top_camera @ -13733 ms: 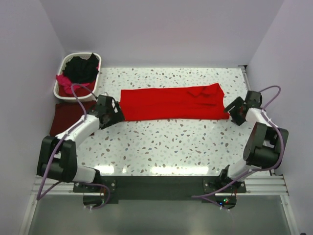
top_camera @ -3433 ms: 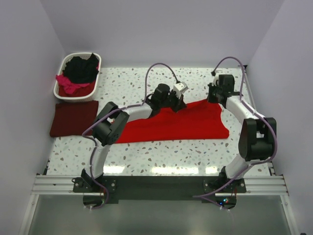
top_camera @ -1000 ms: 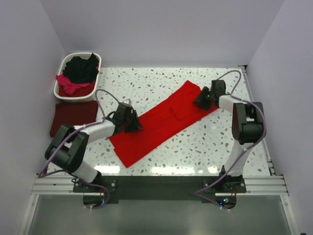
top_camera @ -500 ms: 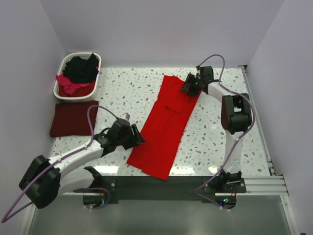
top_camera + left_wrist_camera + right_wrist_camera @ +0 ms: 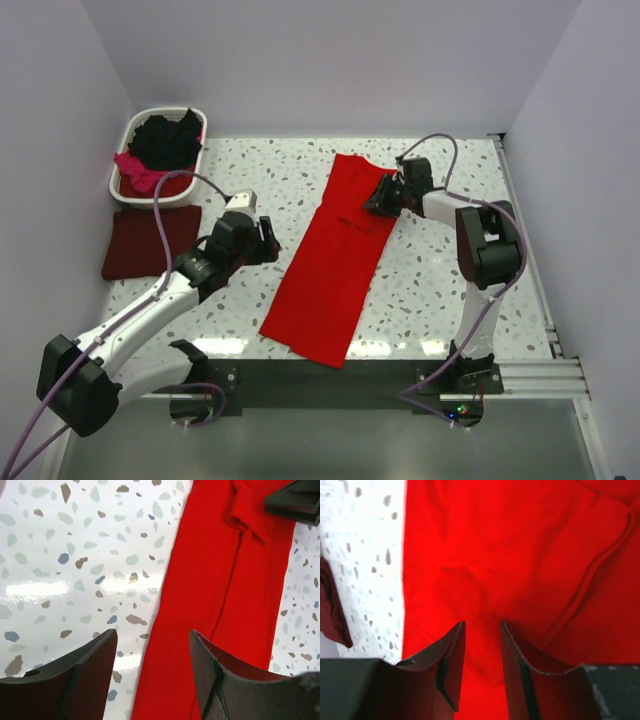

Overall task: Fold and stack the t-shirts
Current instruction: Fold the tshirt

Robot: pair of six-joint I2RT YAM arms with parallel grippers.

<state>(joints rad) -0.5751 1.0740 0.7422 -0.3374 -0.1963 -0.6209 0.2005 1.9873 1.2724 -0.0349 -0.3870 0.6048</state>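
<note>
Next, my left gripper grabs the near corner point(image 5: 263, 330) of the bright red t-shirt, on the side that faces the dark maroon t-shirt.
The bright red t-shirt point(image 5: 335, 255), folded into a long strip, lies flat on the table from the far middle to the near edge. It also shows in the left wrist view point(image 5: 230, 590) and fills the right wrist view point(image 5: 510, 555). My left gripper point(image 5: 264, 240) is open and empty, left of the strip, above bare table at its left edge point(image 5: 152, 636). My right gripper point(image 5: 378, 198) hovers over the strip's far right part with its jaws a little apart and nothing between them point(image 5: 482, 627). A folded dark maroon t-shirt point(image 5: 150, 240) lies at the left.
A white laundry basket point(image 5: 126, 135) at the far left corner holds a black shirt point(image 5: 168, 140) and a magenta-pink shirt point(image 5: 140, 172). The red strip's near end reaches the table's front edge point(image 5: 400, 352). White walls close in both sides.
My left gripper has let go of the strip's left edge and moved back and left, off the cloth. My right gripper has moved left to the far middle of the table. The shirt has swung round from lying across the table to running from far to near.
</note>
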